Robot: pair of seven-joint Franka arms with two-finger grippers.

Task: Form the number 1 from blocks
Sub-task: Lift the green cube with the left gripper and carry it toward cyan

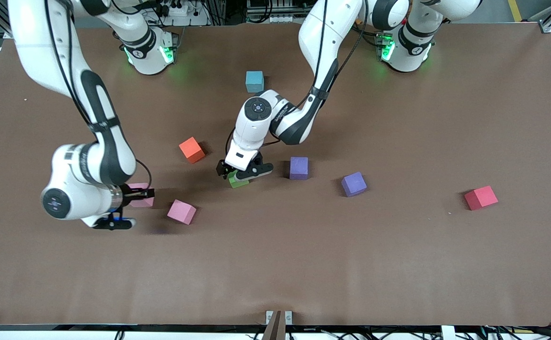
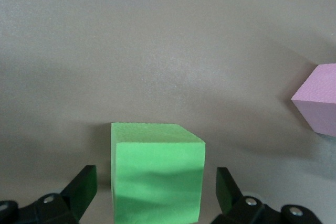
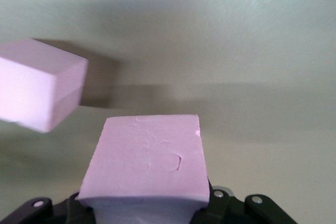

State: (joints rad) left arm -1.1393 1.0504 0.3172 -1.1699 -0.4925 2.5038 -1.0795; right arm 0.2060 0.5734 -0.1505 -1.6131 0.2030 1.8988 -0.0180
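The open fingers of my left gripper already straddle the green block. They will close on the opposite sides of the green block (image 1: 236, 179) (image 2: 157, 192).
My left gripper (image 1: 240, 175) is low over the green block (image 1: 237, 182) in the middle of the table. It is open, with its fingers on either side of the green block (image 2: 157, 177) and a gap on each side. My right gripper (image 1: 144, 193) is shut on a pink block (image 1: 141, 200), held low near the right arm's end; that pink block (image 3: 149, 163) takes up the lower middle of the right wrist view. The second pink block (image 1: 182, 211) lies on the table beside it. Orange (image 1: 191, 149), light blue (image 1: 254, 81), two purple (image 1: 299, 168) (image 1: 353, 184) and red (image 1: 481, 197) blocks lie loose.
The brown table (image 1: 332, 264) has a wide bare stretch toward the front camera. The second pink block (image 3: 37, 85) shows close to the held one in the right wrist view, and a pink block (image 2: 319, 98) sits at the edge of the left wrist view.
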